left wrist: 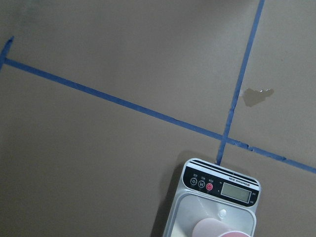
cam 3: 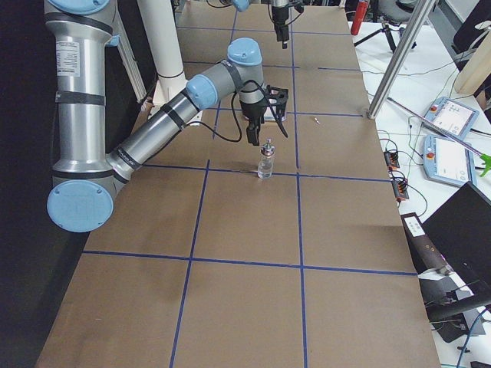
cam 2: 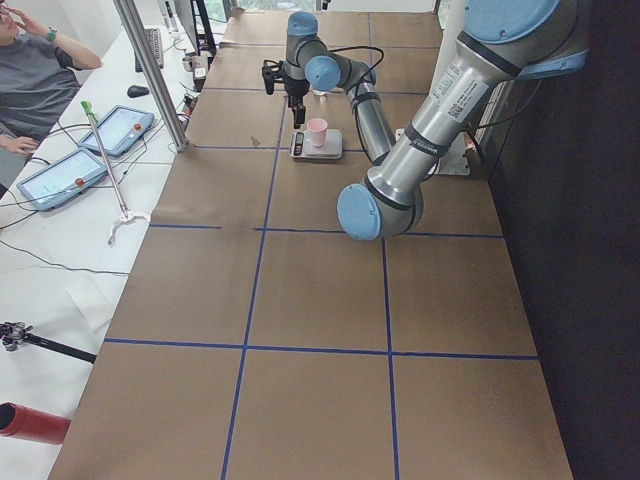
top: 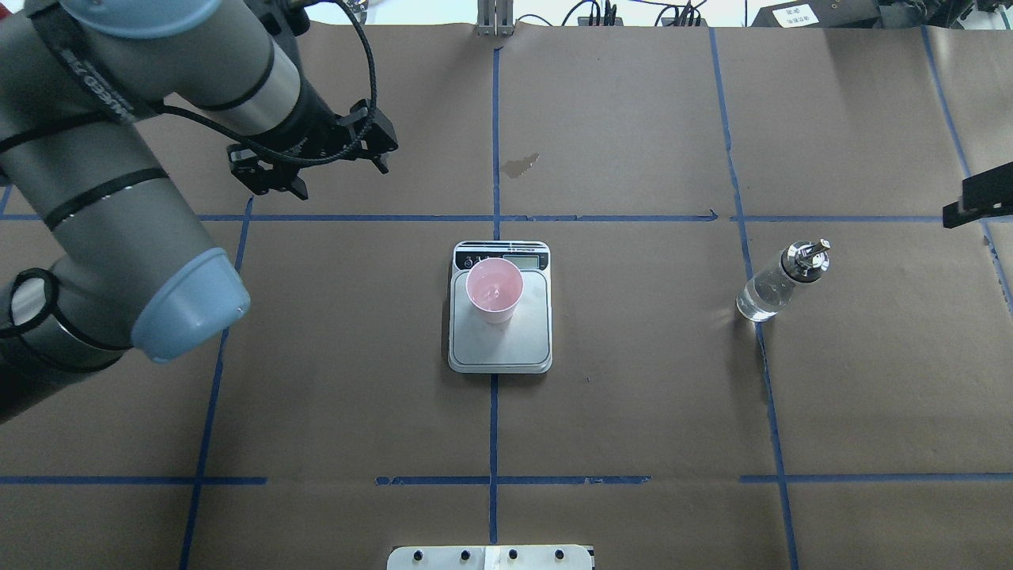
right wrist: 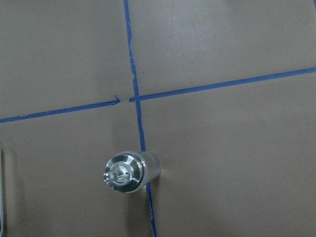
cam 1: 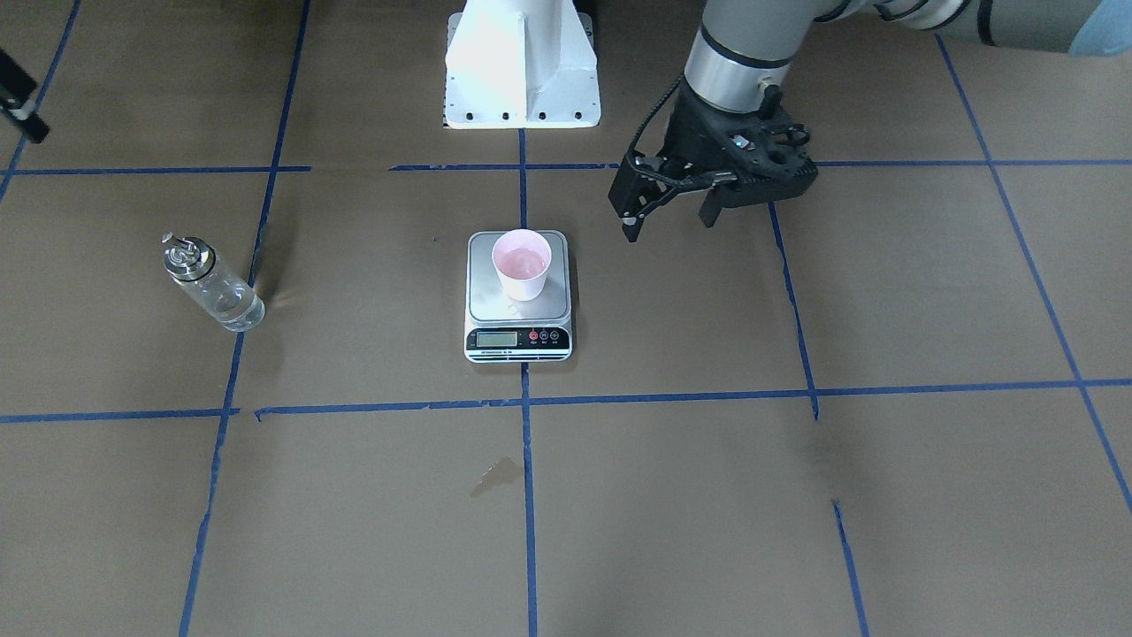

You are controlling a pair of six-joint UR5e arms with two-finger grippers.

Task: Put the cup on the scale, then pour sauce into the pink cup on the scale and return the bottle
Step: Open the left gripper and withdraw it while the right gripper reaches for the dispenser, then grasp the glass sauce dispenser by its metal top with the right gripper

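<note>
The robot's right gripper needs to next move to the upper body (cam 1: pixel 214 285) (right wrist: pixel 148 166) of the clear glass bottle, just under its silver top, and close there.
The pale pink cup (cam 1: pixel 522 265) stands upright on the silver platform of the scale (cam 1: pixel 517 339), towards its display end; its pinkish inside looks glossy. The cup (top: pixel 495 291) and scale (top: pixel 498 348) sit at the table's centre. The clear glass bottle (cam 1: pixel 212 287) with its silver spout stands upright on the robot's right (top: pixel 772 289), with clear liquid in it. My left gripper (cam 1: pixel 668 217) is open and empty, above the table beside the scale. My right gripper (top: pixel 977 198) shows only partly at the view's edge, clear of the bottle (right wrist: pixel 131 172); it is open and empty.
A small dark stain (top: pixel 520 165) marks the brown paper beyond the scale. Blue tape lines grid the table. The white robot base (cam 1: pixel 522 62) is at the near edge. A person (cam 2: pixel 30 80) and tablets are at a side table beyond the far edge.
</note>
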